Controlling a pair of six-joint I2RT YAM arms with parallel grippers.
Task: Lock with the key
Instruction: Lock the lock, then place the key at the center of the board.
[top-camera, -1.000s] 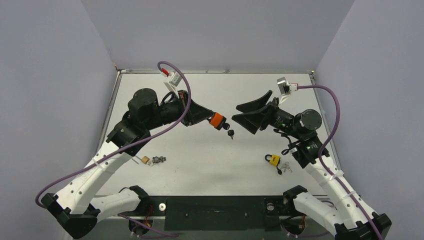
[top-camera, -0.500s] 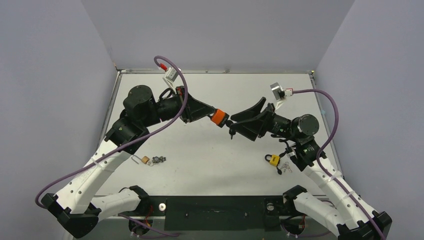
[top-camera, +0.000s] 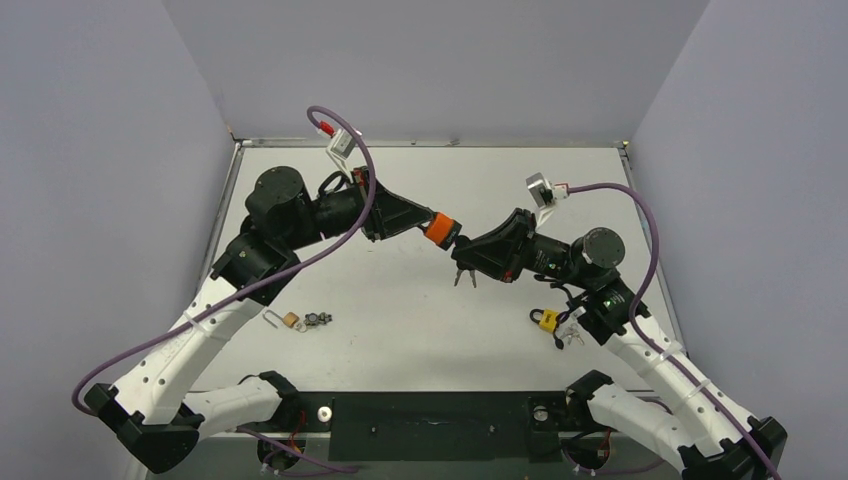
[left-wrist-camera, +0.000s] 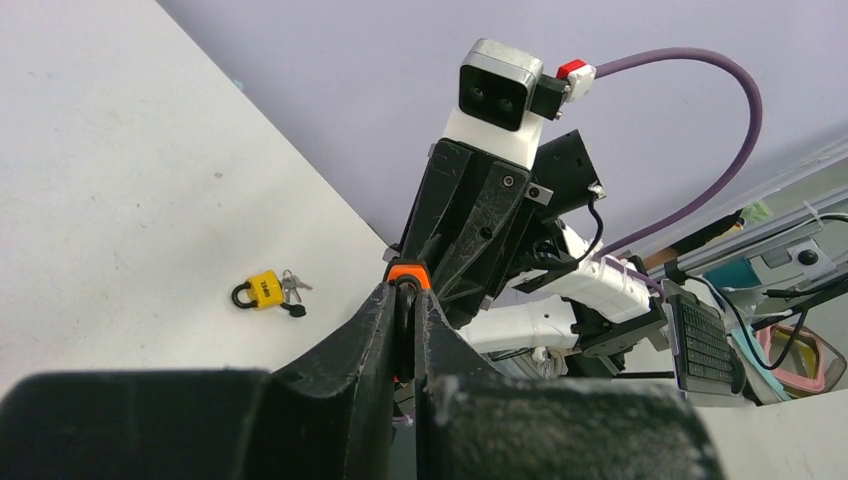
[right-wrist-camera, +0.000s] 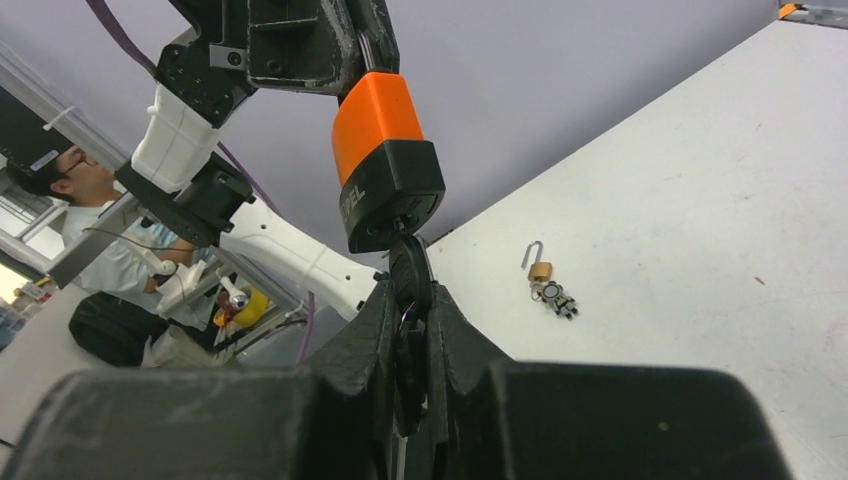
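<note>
The robot's left gripper should release the orange padlock, now in mid-air over the table, on the bare table (top-camera: 524, 216) between the yellow padlock and the back wall.
An orange and black padlock (top-camera: 441, 229) hangs in mid-air over the middle of the table. My left gripper (top-camera: 428, 224) is shut on its black shackle, and the orange top (left-wrist-camera: 408, 271) shows just past the fingertips of that gripper (left-wrist-camera: 405, 292). In the right wrist view the padlock (right-wrist-camera: 385, 160) points its black underside at me. A black-headed key (right-wrist-camera: 410, 268) sticks out of that underside. My right gripper (right-wrist-camera: 410, 295) is shut on the key's head; from above the gripper (top-camera: 463, 250) sits right beside the lock. Spare keys (top-camera: 465, 278) dangle below it.
A yellow padlock (top-camera: 547, 319) with keys lies on the table by the right arm, also visible as the yellow padlock (left-wrist-camera: 264, 289). A small brass padlock (top-camera: 290, 319) with open shackle and a keychain (top-camera: 317, 320) lie at the left front. Grey walls close in the table (top-camera: 400, 340).
My right gripper moved left to the padlock and closed from wide open onto the key. The left arm shifted the padlock slightly up and right.
</note>
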